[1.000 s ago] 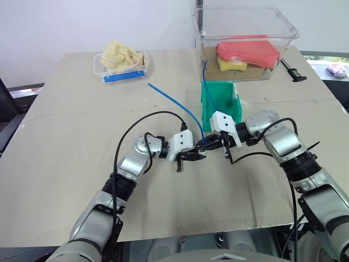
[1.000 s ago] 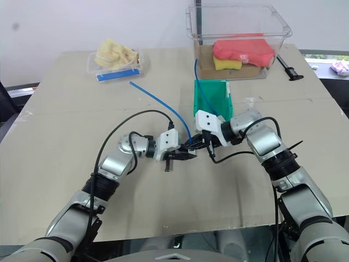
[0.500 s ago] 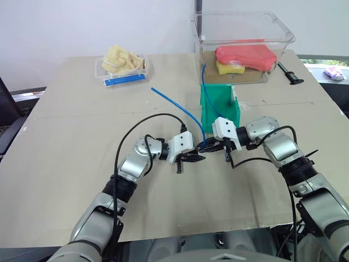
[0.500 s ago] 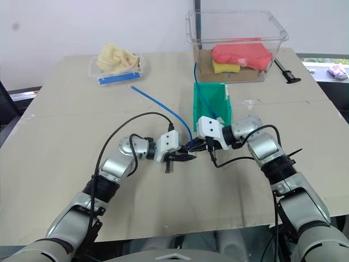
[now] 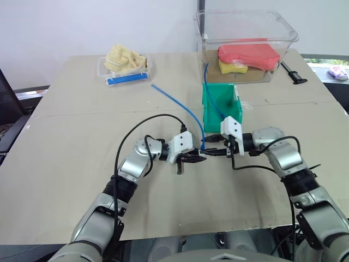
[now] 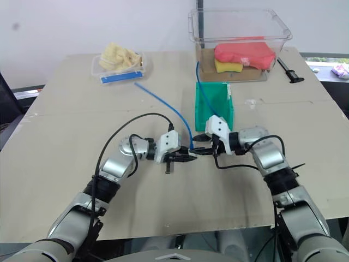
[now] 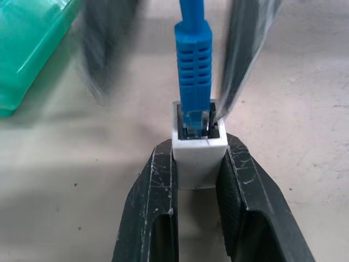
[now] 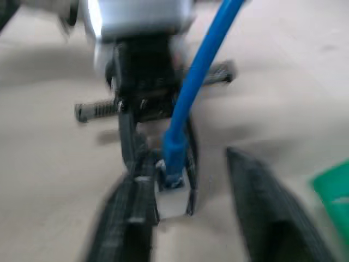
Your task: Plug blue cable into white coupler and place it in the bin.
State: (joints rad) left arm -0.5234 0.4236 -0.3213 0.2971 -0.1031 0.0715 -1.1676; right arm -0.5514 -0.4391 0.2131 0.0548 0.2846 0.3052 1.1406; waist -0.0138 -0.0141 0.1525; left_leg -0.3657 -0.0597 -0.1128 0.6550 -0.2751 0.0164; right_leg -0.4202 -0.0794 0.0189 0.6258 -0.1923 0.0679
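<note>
I will use my left gripper to release the white coupler in the green bin's far half (image 5: pixel 225 99), beside the second blue cord.
My left gripper (image 7: pixel 199 148) is shut on the white coupler (image 7: pixel 199 155), holding it just above the table. The blue cable (image 7: pixel 192 76) has its plug seated in the coupler's socket. From there the cable (image 5: pixel 177 105) sticks up into the air, its free end leaning toward the left. My right gripper (image 5: pixel 214 153) faces the left one, open, with its fingers (image 8: pixel 262 202) standing apart on either side of the plug and not touching it. The green bin (image 5: pixel 232 112) stands just beyond both grippers.
A second blue cord (image 5: pixel 210 93) lies in the bin, its free end sticking up in front of the large clear tub (image 5: pixel 245 38), which holds red and yellow items. A small clear tray (image 5: pixel 126 68) with a blue strip sits far left. A black tool (image 5: pixel 293 73) lies far right.
My right gripper has opened, let go of the cable's plug and drawn back slightly to the right. The left gripper stays put with the coupler, plug still seated.
</note>
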